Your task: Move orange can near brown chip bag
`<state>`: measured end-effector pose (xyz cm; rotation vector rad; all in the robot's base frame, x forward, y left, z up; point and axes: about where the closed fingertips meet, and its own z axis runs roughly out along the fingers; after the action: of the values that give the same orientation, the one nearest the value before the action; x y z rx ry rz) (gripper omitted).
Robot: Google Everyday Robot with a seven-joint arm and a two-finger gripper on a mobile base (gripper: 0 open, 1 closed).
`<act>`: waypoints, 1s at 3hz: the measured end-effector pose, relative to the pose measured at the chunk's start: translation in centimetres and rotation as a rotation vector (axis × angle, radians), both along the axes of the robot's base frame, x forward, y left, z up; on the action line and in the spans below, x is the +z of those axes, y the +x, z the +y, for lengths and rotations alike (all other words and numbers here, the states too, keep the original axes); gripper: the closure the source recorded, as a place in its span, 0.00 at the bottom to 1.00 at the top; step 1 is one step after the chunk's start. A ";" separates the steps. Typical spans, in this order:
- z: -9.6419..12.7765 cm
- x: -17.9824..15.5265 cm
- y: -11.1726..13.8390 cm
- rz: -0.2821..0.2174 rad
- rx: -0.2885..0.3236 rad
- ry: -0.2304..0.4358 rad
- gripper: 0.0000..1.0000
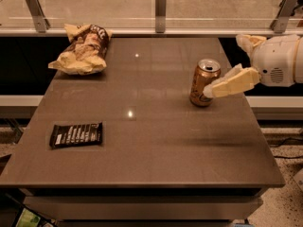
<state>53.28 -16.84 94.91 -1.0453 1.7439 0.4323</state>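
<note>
The robot's gripper will close around the middle of the orange can (203, 83), between the can's top and its bottom.
The orange can (203, 82) stands upright on the right half of the brown table (156, 145). The brown chip bag (84, 49) lies at the table's far left corner, pale tan with a dark brown end. My gripper (225, 66) comes in from the right edge, level with the can, and is open. Its near finger (232, 84) reaches to the can's right side, with the tip at or in front of the can. The other finger (247, 41) sits farther back, to the right of the can. Nothing is held.
A flat black bar wrapper with white stripes (76, 135) lies near the table's front left. A glass rail with metal posts (161, 4) runs along the far edge. The floor drops away past the right and front edges.
</note>
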 end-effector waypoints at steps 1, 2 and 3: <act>1.2 -1.5 0.8 0.011 0.012 0.049 0.00; 1.2 -1.5 0.8 0.011 0.012 0.049 0.00; 1.3 -2.3 0.8 0.002 0.017 0.090 0.00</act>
<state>54.06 -15.57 92.60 -0.9967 1.7024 0.5177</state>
